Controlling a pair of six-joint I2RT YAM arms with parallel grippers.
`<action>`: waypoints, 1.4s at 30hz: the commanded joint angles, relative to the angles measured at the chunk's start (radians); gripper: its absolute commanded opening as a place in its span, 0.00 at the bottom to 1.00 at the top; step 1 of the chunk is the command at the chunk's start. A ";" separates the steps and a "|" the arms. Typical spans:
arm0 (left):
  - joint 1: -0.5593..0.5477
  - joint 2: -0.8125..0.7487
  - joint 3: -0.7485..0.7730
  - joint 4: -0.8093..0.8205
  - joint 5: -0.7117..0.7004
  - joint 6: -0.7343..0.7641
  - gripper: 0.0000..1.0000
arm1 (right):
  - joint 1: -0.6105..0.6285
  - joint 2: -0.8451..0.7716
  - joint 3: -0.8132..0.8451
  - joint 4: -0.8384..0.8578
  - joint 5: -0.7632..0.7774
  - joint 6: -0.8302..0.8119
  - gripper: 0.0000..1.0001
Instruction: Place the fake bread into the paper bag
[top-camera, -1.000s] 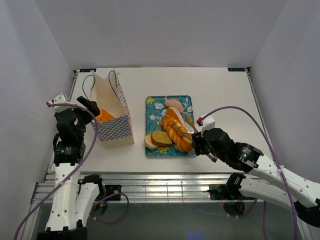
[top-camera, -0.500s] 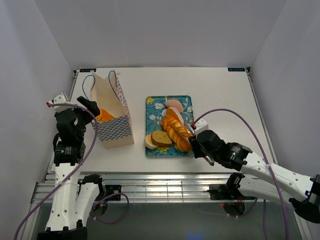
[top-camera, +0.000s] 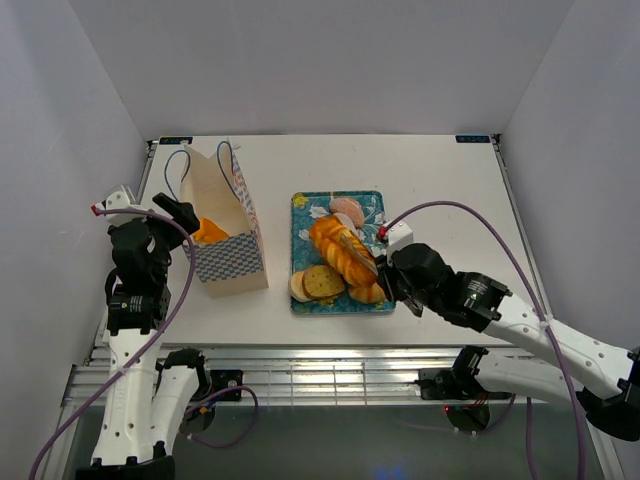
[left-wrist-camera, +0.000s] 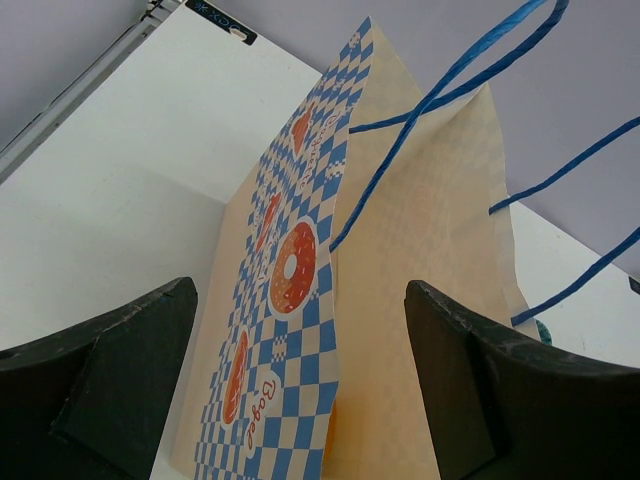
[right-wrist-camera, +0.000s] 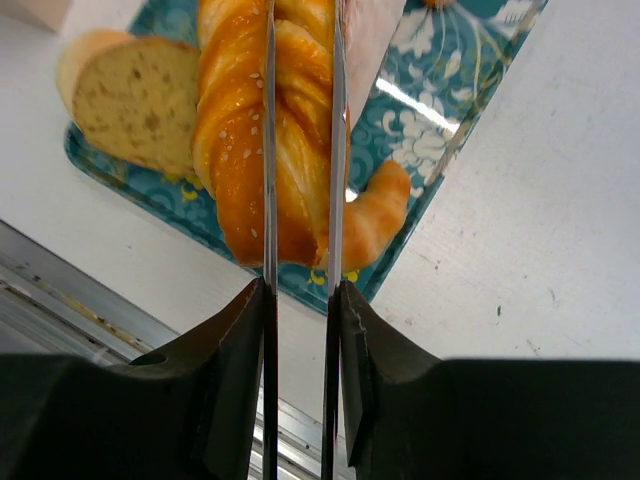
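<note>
Next, my left gripper pinches the edge of the paper bag's checkered side by the blue handle (left-wrist-camera: 330, 254) before the loaf enters, as that side stands loose between its open fingers.
On the teal floral tray (top-camera: 304, 205) lies the fake bread. A long orange twisted loaf (top-camera: 342, 252) (right-wrist-camera: 235, 150) sits between two thin metal tong blades (right-wrist-camera: 268, 150). My right gripper (top-camera: 397, 282) (right-wrist-camera: 300, 290), at the tray's near right corner, is shut on those tongs, its fingers pressed against the blades. A small croissant (right-wrist-camera: 378, 212) lies under the loaf's end. The paper bag (top-camera: 228, 235) (left-wrist-camera: 420, 300) stands upright to the left, with an orange bread (top-camera: 210, 232) showing inside. My left gripper (top-camera: 176, 214) (left-wrist-camera: 300, 300) is open at the bag's left side, holding nothing.
Cut bread slices (top-camera: 320, 282) (right-wrist-camera: 130, 100) lie at the tray's near left corner. A pale round bread (top-camera: 350, 210) sits at the tray's far end. The bag's blue cord handles (left-wrist-camera: 440, 90) rise above its mouth. The table's metal front rail (top-camera: 320, 370) runs close behind the right gripper.
The right gripper moved forward over the tray's near right corner and squeezed the tongs together on the twisted loaf. The loaf shifted left and away. The left arm stayed still.
</note>
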 joint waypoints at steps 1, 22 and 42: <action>-0.005 -0.010 0.003 0.012 0.007 0.010 0.95 | 0.003 -0.065 0.138 0.030 0.053 -0.048 0.20; -0.005 -0.018 0.002 0.010 -0.016 0.009 0.95 | 0.003 -0.046 0.329 0.275 -0.275 -0.129 0.20; -0.005 -0.014 -0.008 0.021 -0.030 0.001 0.38 | 0.005 0.278 0.480 0.813 -0.564 0.058 0.20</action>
